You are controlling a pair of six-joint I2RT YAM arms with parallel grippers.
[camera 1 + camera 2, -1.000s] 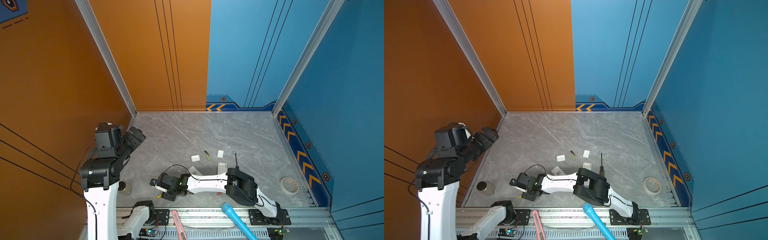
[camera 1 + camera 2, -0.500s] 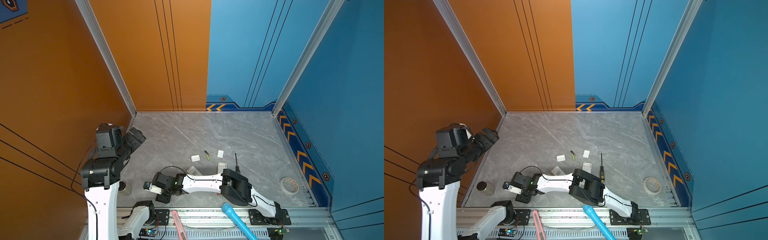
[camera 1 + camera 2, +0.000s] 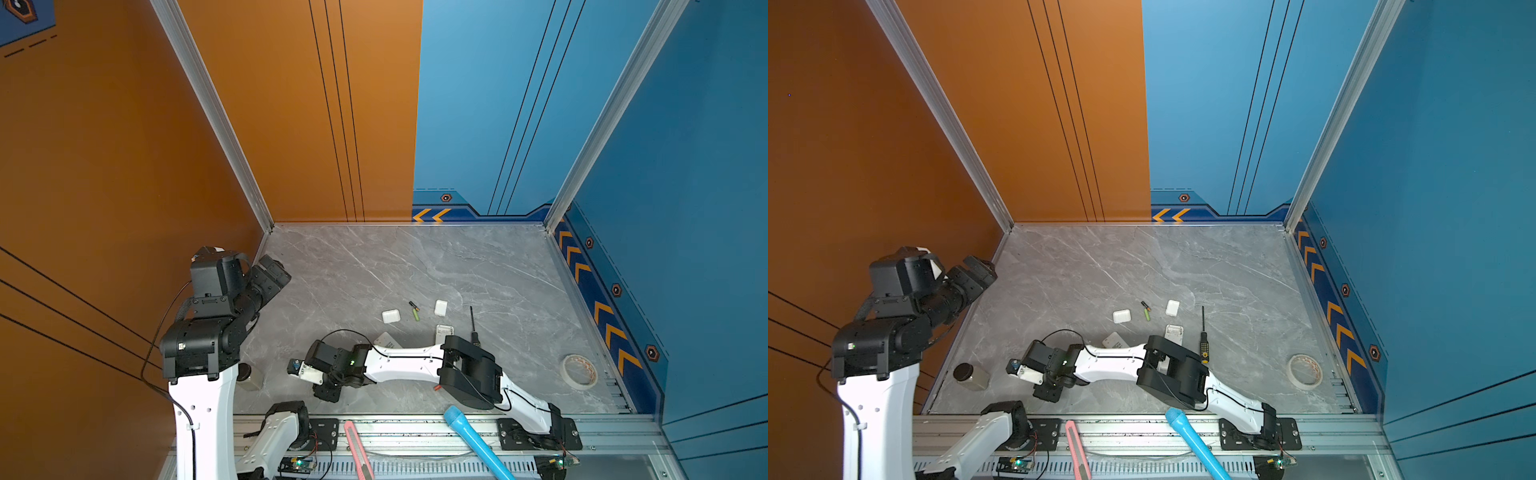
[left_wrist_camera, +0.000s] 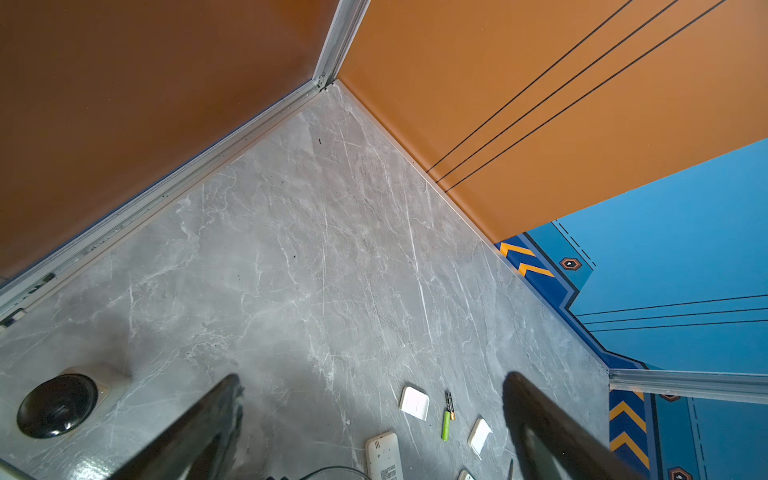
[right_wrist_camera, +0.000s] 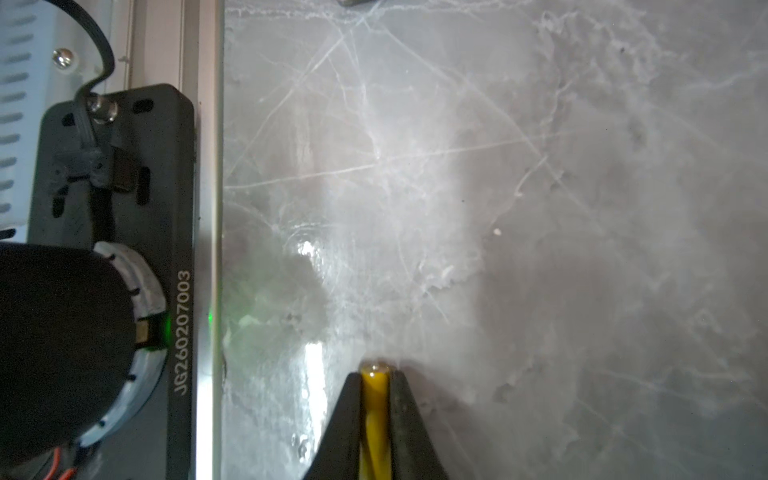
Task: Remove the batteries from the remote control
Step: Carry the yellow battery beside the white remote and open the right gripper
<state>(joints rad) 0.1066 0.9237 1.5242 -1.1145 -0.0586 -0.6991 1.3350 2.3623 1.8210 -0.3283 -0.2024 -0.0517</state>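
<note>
Next, my right gripper sets the yellow battery down and releases it between the white remotes [image 3: 432,359], close against the remote that is near the screwdriver. The battery is now just above the grey tabletop.
My right gripper [image 5: 375,376] is shut on a yellow battery [image 5: 375,401], whose end sticks out past the fingertips just above the grey tabletop. In both top views this gripper [image 3: 328,392] sits low at the front left, near the rail. A green battery [image 3: 417,315] and a black-and-copper battery [image 3: 412,306] lie mid-table between two white covers [image 3: 390,316]. A white remote control [image 4: 384,455] lies near them, half hidden by my right arm in a top view [image 3: 388,340]. My left gripper [image 4: 374,377] hangs open and empty, raised at the left wall [image 3: 274,270].
A black-and-yellow screwdriver [image 3: 473,332] lies right of a second white remote [image 3: 444,332]. A tape roll [image 3: 579,371] sits at the right edge. A black-lidded jar [image 3: 969,376] stands at the front left. A blue torch [image 3: 473,440] and a pink knife [image 3: 357,449] rest on the front rail.
My right gripper has moved left, and its half-open jaws have closed on the yellow battery. The left arm has stayed still.
</note>
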